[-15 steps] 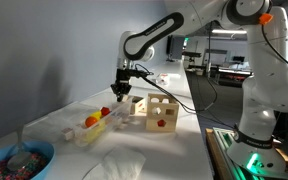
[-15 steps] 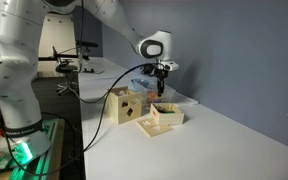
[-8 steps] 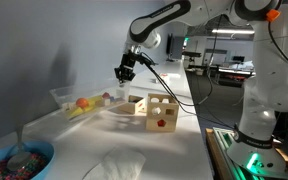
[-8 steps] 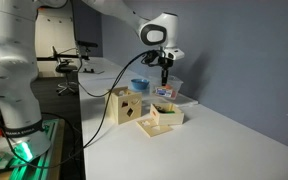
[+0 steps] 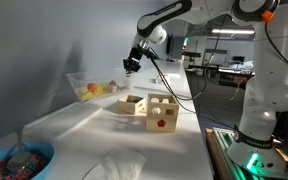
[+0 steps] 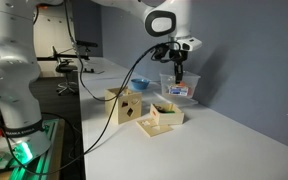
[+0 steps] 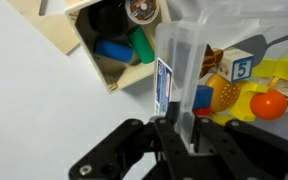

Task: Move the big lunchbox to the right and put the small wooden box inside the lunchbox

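Observation:
Next, I release the big lunchbox on the table (image 5: 109,96) between the small wooden box and the grey wall. The lunchbox now hangs tilted above the table.
The big lunchbox (image 5: 88,88), a clear plastic tub with colourful toys in it, hangs tilted in the air above the table. It also shows in the other exterior view (image 6: 177,88). My gripper (image 5: 131,64) (image 6: 178,71) is shut on its wall. In the wrist view the clear wall (image 7: 181,60) stands between the jaws of the gripper (image 7: 181,135), with the toys to its right. The small wooden box (image 5: 131,104) (image 6: 167,116) sits on the table below, next to the wooden cube (image 5: 162,112) (image 6: 125,105). It shows in the wrist view (image 7: 112,45) with small items inside.
A round blue bowl (image 5: 19,160) of small pieces stands at the table's near corner. A white crumpled sheet (image 5: 114,166) lies near the front edge. My arm's base (image 5: 258,158) stands beside the table. Cables hang from my arm.
My gripper has lifted the lunchbox off the table and carried it up and only slightly sideways, still near the wooden boxes. The wooden boxes have not moved.

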{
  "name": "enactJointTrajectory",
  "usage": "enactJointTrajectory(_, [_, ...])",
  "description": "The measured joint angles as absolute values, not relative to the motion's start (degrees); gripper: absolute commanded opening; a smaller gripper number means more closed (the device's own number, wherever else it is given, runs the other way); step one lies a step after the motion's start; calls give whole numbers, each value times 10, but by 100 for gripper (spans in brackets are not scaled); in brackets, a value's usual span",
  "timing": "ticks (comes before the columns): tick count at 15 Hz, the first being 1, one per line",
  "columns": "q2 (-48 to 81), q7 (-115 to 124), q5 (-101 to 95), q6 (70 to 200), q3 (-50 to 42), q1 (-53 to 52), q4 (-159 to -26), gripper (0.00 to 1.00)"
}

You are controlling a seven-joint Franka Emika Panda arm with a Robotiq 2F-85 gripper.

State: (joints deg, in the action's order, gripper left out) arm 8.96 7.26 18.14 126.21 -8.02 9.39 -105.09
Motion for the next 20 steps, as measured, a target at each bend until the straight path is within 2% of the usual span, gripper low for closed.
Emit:
enactJointTrajectory(4, [90, -93, 202, 1219, -88, 134, -1028, 2])
enactJointTrajectory(5, [91, -126, 214, 1204, -93, 146, -1019, 9])
enactJointTrajectory(8, [107, -156, 236, 1165, -106, 174, -992, 9])
enactJointTrajectory(9, [112, -157, 237, 1163, -107, 177, -987, 2])
enactJointTrajectory(11, [118, -157, 235, 1163, -106, 176, -984, 2])
enactJointTrajectory(15, [145, -165, 229, 1242, -107, 177, -977, 2])
enactJointTrajectory(20, [242, -179, 229, 1299, -102, 198, -881, 2])
